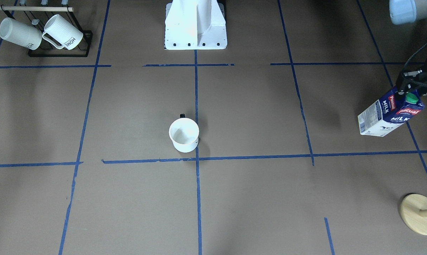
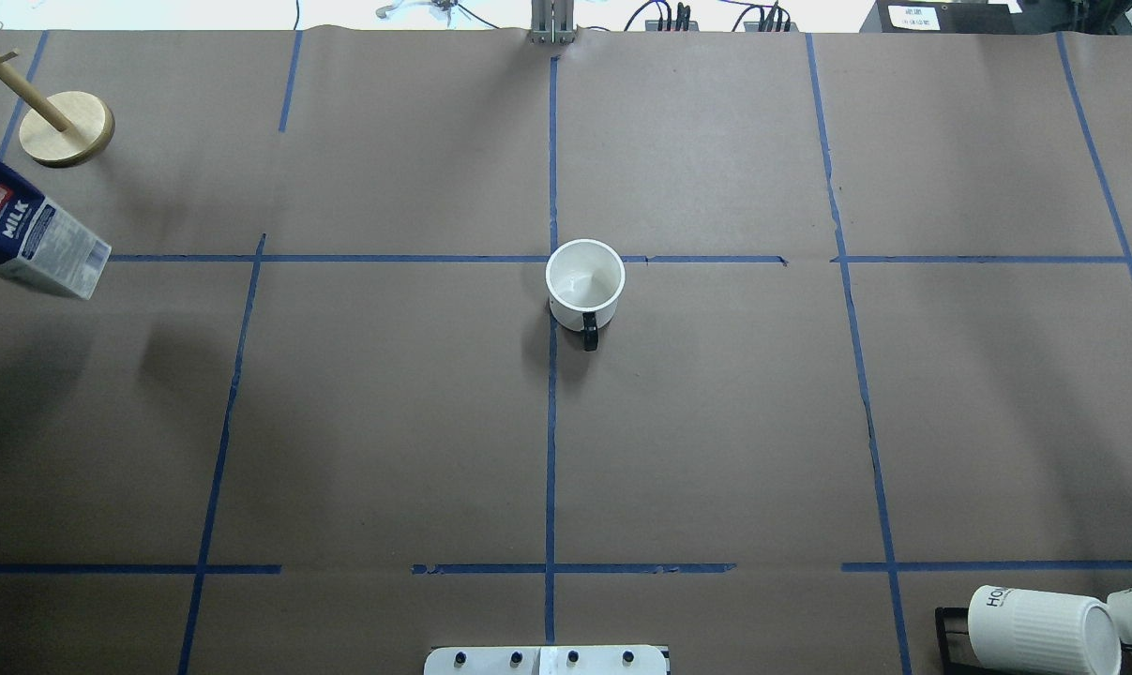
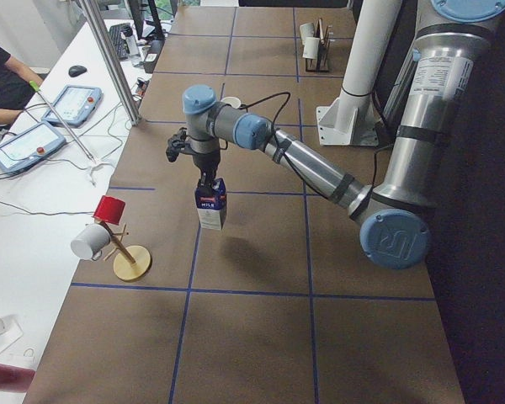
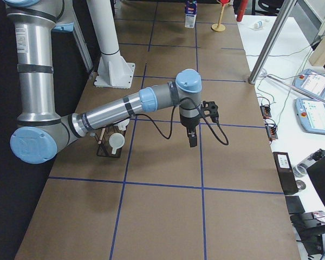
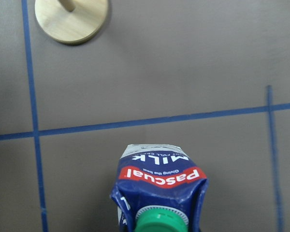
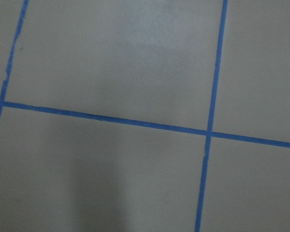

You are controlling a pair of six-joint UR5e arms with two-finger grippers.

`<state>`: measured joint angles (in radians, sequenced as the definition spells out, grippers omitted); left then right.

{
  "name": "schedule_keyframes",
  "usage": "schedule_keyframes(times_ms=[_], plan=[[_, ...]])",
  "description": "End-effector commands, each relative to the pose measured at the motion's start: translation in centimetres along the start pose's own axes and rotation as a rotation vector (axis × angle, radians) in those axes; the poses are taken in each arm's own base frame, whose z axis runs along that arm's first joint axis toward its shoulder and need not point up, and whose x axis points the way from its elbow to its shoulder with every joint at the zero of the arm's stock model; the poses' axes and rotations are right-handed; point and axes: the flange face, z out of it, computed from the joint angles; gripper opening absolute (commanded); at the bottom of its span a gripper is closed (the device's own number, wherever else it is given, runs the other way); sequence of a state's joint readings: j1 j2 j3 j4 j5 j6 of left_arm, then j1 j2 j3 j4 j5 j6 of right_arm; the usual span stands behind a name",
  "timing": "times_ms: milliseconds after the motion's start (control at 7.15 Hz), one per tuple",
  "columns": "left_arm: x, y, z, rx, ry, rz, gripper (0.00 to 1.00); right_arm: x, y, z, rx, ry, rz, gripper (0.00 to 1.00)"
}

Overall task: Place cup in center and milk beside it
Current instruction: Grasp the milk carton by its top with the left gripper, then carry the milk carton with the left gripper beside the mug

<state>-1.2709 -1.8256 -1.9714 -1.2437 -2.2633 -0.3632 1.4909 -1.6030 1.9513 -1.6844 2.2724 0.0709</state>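
My left gripper is to let go of the milk close against the white cup's side [image 1: 210,137] that faces the wooden peg stand.
The cup [image 1: 184,134], a smooth white mug with a dark handle, stands upright against the center tape crossing [image 1: 197,158], on the robot's side of it; it also shows in the overhead view [image 2: 584,278]. My left gripper [image 1: 415,85] is shut on the gable top of the milk [image 1: 386,115], a dark blue carton with a green cap. It holds the carton upright above the table, far out on the left. The carton shows in the overhead view [image 2: 31,239] and the left wrist view [image 5: 159,188]. My right gripper [image 4: 192,141] hangs over bare table; I cannot tell if it is open or shut.
A black rack with ribbed white "HOME" mugs [image 1: 57,35] stands at the robot's near right corner. A wooden peg stand [image 1: 418,214] stands beyond the carton on the far left. The white robot base [image 1: 195,28] is at the near edge.
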Motion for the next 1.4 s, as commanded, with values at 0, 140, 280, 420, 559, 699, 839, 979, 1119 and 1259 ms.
schedule_keyframes(times_ms=[0,140,280,420,559,699,839,979,1119,1259], plan=[[8.9,-1.6,-3.7,0.008,0.038,-0.094,0.0,5.9,3.5,1.7,-0.045,0.011,0.018,1.0],[15.6,-1.2,-2.4,-0.02,0.063,-0.135,0.0,8.0,4.3,2.6,-0.055,-0.052,0.037,1.0],[21.3,-0.2,-1.1,-0.056,0.088,-0.164,0.0,8.9,4.2,3.5,-0.071,-0.068,0.041,1.0],[27.5,0.6,-0.3,-0.091,0.113,-0.195,0.0,9.0,2.9,2.5,-0.046,-0.064,0.047,1.0],[31.2,-0.4,-0.8,-0.084,0.117,-0.22,0.0,9.8,3.5,3.5,-0.066,-0.069,0.064,1.0],[34.7,-1.1,-0.9,-0.075,0.108,-0.243,0.0,9.6,3.2,3.4,-0.064,-0.072,0.055,1.0],[37.1,-1.6,-0.8,-0.08,0.106,-0.255,0.0,10.3,3.5,4.2,-0.078,-0.074,0.069,1.0],[39.4,-2.5,-0.4,-0.079,0.088,-0.26,0.0,10.9,3.9,4.8,-0.093,-0.073,0.084,1.0],[41.6,-3.1,0.6,-0.067,0.077,-0.268,0.0,11.0,4.1,5.1,-0.097,-0.075,0.088,1.0],[43.3,-4.0,1.3,-0.061,0.095,-0.284,0.0,11.0,4.1,5.1,-0.097,-0.075,0.088,1.0]])
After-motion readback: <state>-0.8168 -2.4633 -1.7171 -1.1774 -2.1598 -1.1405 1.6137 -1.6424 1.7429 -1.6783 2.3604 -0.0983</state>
